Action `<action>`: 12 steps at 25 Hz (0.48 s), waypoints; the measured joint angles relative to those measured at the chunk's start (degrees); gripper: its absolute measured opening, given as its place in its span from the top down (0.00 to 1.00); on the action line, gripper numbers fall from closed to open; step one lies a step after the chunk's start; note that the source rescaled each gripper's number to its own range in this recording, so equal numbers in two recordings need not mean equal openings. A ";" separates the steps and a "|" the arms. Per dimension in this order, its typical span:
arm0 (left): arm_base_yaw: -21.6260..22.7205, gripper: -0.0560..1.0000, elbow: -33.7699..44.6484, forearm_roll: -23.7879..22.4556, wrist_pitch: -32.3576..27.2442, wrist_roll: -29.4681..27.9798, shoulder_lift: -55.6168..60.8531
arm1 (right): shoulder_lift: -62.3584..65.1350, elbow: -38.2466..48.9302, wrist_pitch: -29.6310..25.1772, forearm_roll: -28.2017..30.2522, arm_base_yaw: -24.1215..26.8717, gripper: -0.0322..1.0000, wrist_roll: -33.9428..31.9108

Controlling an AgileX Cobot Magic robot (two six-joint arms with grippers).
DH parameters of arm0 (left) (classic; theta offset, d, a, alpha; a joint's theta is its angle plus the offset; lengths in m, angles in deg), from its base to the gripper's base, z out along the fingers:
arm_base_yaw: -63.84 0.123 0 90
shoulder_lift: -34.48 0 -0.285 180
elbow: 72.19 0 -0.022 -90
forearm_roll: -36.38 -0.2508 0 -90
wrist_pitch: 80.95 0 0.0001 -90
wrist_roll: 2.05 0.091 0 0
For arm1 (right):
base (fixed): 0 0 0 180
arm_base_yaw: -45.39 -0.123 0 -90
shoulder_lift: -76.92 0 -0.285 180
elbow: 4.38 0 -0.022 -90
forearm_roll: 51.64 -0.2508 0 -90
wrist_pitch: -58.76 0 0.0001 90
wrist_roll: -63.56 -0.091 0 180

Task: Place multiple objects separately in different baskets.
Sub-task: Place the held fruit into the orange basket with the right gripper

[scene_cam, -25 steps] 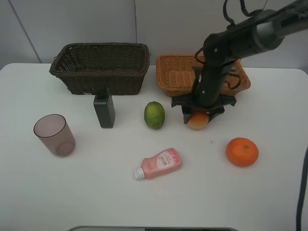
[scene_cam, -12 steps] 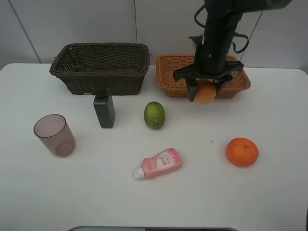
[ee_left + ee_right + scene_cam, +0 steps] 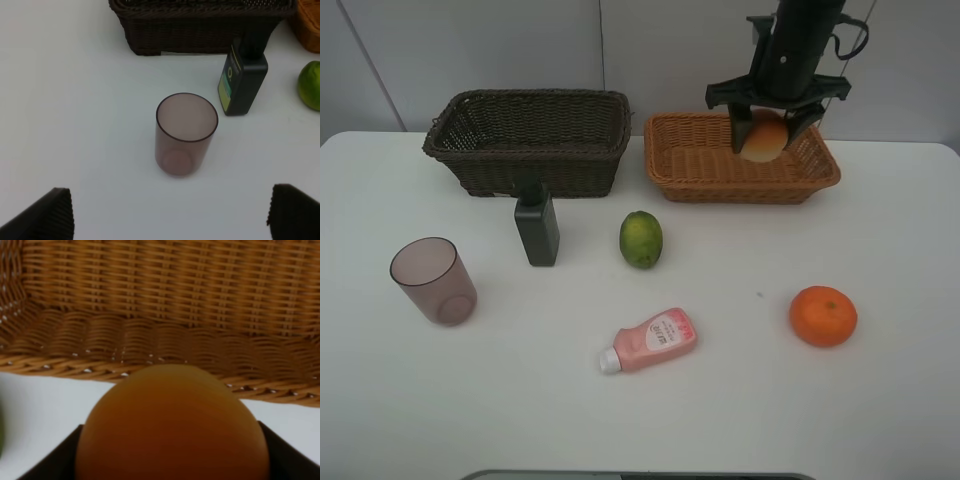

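The red-yellow peach, now in the air over the orange-tan basket, will be let go by my right gripper inside the orange-tan basket, close to the middle of the basket's back side (image 3: 747, 144).
My right gripper (image 3: 764, 141) is shut on the red-yellow peach (image 3: 763, 140) and holds it in the air over the orange-tan basket (image 3: 692, 170). The right wrist view shows the peach (image 3: 172, 425) large between the dark fingers, with the basket's woven wall (image 3: 165, 300) behind. The dark brown basket (image 3: 528, 150) stands at the back left. On the table lie the lime (image 3: 641, 238), the orange (image 3: 823, 315), the pink squeeze bottle (image 3: 650, 341), the dark green bottle (image 3: 536, 228) and the mauve cup (image 3: 433, 279). My left gripper (image 3: 170, 212) hangs open above the cup (image 3: 186, 133).
The white table (image 3: 880, 400) ends at a pale wall behind the baskets. In the left wrist view the dark green bottle (image 3: 242, 80) stands just in front of the dark basket (image 3: 200, 30), with the lime (image 3: 310, 85) at the frame's edge.
My right gripper has lifted the peach from the table in front of the orange-tan basket and carried it back and up over that basket. Nothing else has moved.
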 joint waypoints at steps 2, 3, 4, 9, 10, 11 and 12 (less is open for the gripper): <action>0.00 0.00 0.00 0.00 0.00 0.00 0.00 | -1.86 -1.39 0.31 0.02 0.91 0.83 0.08; 0.00 0.00 0.00 0.00 0.00 0.00 0.00 | -2.69 -1.98 0.57 0.02 1.24 0.83 0.08; 0.00 0.00 0.00 0.00 0.00 0.00 0.00 | -3.65 -2.75 1.13 0.02 1.64 0.83 0.13; 0.00 0.00 0.00 0.00 0.00 0.00 0.00 | -7.48 -4.50 5.11 0.68 2.92 0.83 0.13; 0.00 0.00 0.00 0.00 0.00 0.00 0.00 | -7.96 -4.63 6.17 0.68 3.00 0.83 0.13; 0.00 0.00 0.00 0.00 0.00 0.00 0.00 | -8.35 -4.63 7.26 0.68 3.20 0.83 0.13; 0.00 0.00 0.00 0.00 0.00 0.00 0.00 | -8.79 -4.63 9.00 0.68 3.47 0.83 0.13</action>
